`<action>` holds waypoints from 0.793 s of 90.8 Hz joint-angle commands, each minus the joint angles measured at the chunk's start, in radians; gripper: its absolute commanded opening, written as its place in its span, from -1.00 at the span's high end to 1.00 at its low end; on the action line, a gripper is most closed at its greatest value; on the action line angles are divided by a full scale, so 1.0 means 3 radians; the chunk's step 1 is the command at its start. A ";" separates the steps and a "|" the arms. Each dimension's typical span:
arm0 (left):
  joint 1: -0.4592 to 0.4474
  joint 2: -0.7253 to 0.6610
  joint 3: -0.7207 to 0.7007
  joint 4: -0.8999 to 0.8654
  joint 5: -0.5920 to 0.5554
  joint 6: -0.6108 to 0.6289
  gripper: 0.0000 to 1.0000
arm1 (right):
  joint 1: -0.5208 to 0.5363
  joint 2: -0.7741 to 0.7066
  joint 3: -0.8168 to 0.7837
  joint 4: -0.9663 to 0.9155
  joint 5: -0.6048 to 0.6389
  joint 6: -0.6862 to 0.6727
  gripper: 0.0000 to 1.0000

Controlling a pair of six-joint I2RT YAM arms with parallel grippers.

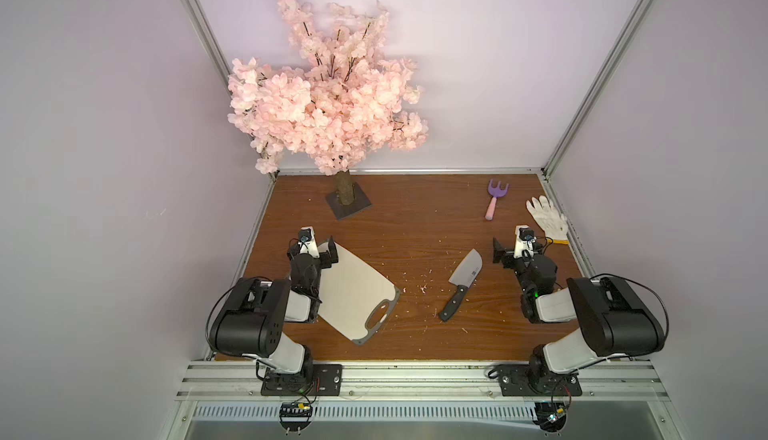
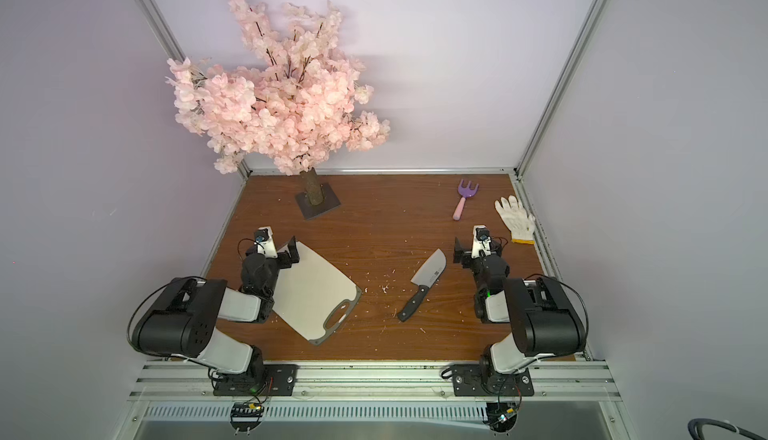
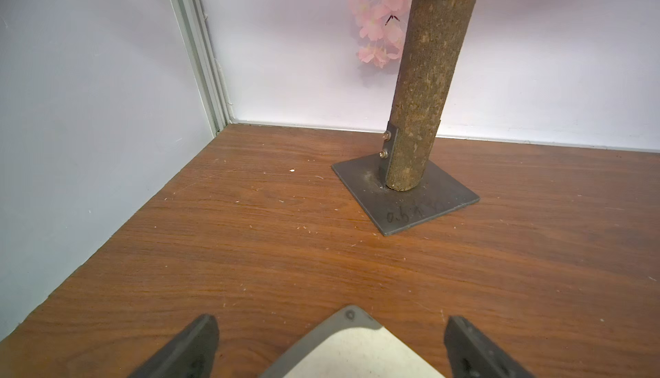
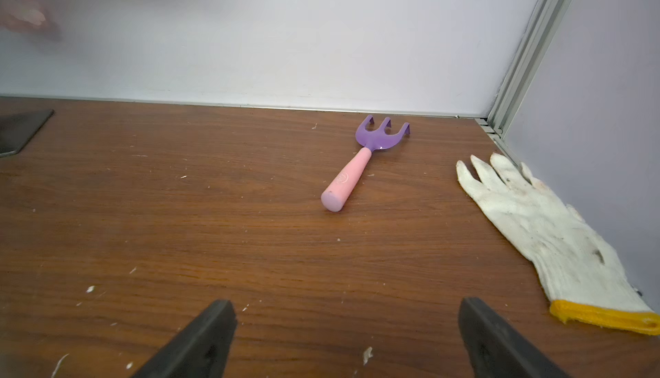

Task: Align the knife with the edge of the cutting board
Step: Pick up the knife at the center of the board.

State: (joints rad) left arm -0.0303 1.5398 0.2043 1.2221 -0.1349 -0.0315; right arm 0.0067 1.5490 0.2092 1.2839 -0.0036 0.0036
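The robot's right gripper should next grab the knife by the middle of its black handle (image 1: 454, 301), leaving the silver blade free.
The knife (image 1: 462, 282) (image 2: 424, 282) lies flat mid-table in both top views, its silver blade pointing far-right and its black handle near-left. It is apart from the cutting board (image 1: 353, 288) (image 2: 311, 288), which lies diagonally to its left with the handle hole at the near end. My left gripper (image 1: 324, 251) (image 2: 287, 251) (image 3: 332, 319) stands open above the board's far corner (image 3: 357, 351), holding nothing. To the right of the blade, my right gripper (image 1: 505, 251) (image 2: 467, 251) (image 4: 347, 303) is open over bare wood. Neither wrist view shows the knife.
A blossom tree stands on a metal base plate (image 1: 347, 207) (image 3: 403, 197) at the back left. A purple-and-pink toy fork (image 1: 493, 200) (image 4: 357, 165) and a white glove (image 1: 546, 217) (image 4: 546, 237) lie at the back right. Walls close three sides.
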 commanded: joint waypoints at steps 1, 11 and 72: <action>-0.0022 -0.0020 0.0062 0.0092 -0.0029 0.0037 -0.99 | 0.0021 -0.0033 0.0046 0.0061 -0.0054 -0.0036 -0.99; -0.0022 -0.0015 0.0064 0.0089 -0.0027 0.0035 -0.99 | 0.0019 -0.0031 0.0049 0.0066 -0.0055 -0.0033 -0.99; 0.0000 -0.0020 0.0064 0.0093 0.0009 0.0020 -0.98 | 0.0003 -0.0026 0.0054 0.0062 -0.0083 -0.0027 -0.99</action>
State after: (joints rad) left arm -0.0303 1.5398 0.2043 1.2221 -0.1349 -0.0319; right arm 0.0067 1.5490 0.2092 1.2839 -0.0177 0.0036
